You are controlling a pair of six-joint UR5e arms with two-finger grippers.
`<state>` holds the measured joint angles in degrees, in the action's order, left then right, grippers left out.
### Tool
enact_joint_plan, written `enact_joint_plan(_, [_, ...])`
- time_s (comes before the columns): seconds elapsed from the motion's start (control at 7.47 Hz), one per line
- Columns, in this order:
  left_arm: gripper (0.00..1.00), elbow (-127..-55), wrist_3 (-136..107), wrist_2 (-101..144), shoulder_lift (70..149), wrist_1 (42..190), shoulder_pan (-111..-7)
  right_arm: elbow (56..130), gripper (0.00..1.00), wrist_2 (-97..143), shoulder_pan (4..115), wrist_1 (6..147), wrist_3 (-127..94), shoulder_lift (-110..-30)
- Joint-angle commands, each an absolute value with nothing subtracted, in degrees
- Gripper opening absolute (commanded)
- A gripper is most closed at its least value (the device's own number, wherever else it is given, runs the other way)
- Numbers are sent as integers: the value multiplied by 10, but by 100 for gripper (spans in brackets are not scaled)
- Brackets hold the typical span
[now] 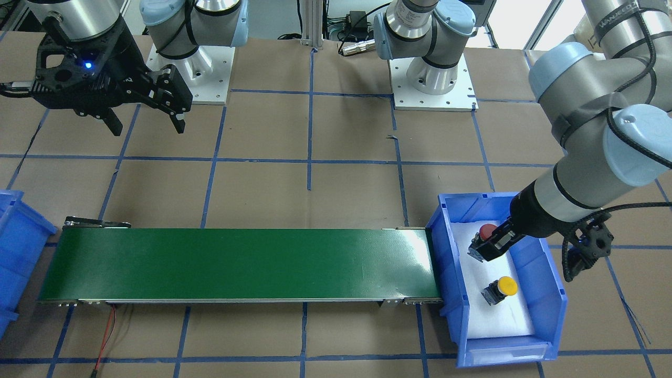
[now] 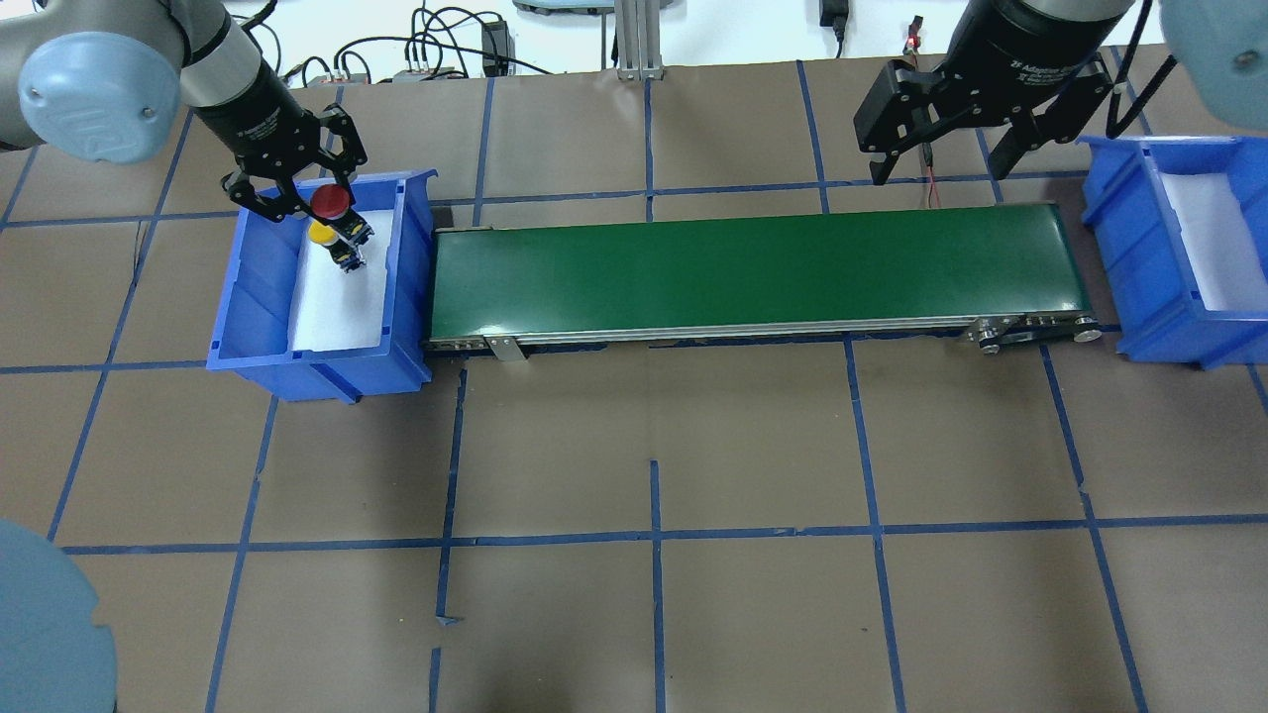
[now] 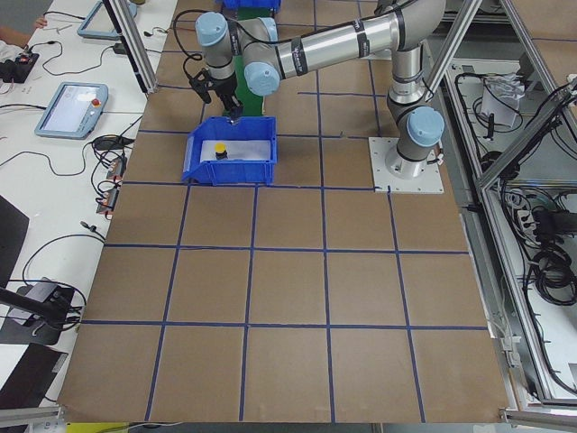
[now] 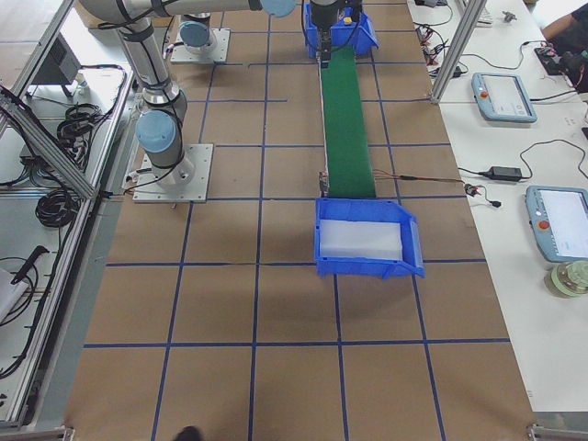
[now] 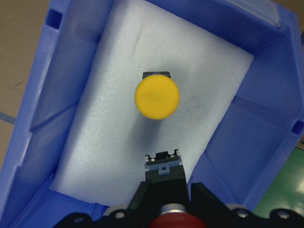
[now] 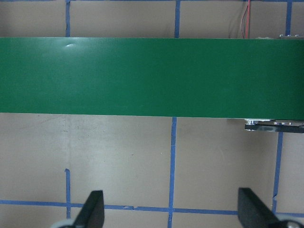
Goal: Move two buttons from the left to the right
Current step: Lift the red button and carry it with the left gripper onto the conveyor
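My left gripper should drop the red button on the green belt's end (image 1: 390, 261) near the yellow button's bin.
My left gripper (image 2: 332, 213) is shut on the red button (image 2: 330, 201) and holds it above the white foam inside the left blue bin (image 2: 258, 297). In the left wrist view the red cap (image 5: 173, 221) sits between my fingers (image 5: 137, 204), its grey-black body (image 5: 164, 173) pointing outward. The yellow button (image 5: 156, 98) stands on the foam just beyond it; it also shows in the front view (image 1: 505, 286), near the red button (image 1: 488, 231). My right gripper (image 2: 941, 149) is open and empty, hovering behind the belt's right end.
A green conveyor belt (image 2: 753, 267) runs between the left bin and a second blue bin (image 2: 1149, 257) with white foam at the right end. The right wrist view shows the belt (image 6: 152, 76) below my open right gripper (image 6: 171, 211). Brown table with blue tape lines.
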<state>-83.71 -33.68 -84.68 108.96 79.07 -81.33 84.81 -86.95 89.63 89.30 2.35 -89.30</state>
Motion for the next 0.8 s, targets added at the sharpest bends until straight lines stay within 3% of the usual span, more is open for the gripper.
enact_joint_plan(0.0, [35,-838,-503,-844,1093,789,-860,848,100,-869,892,893,41,-893])
enact_joint_plan(0.67, [35,-837,-660,-843,1181,714,-926,850,100,-867,886,891,63,-893])
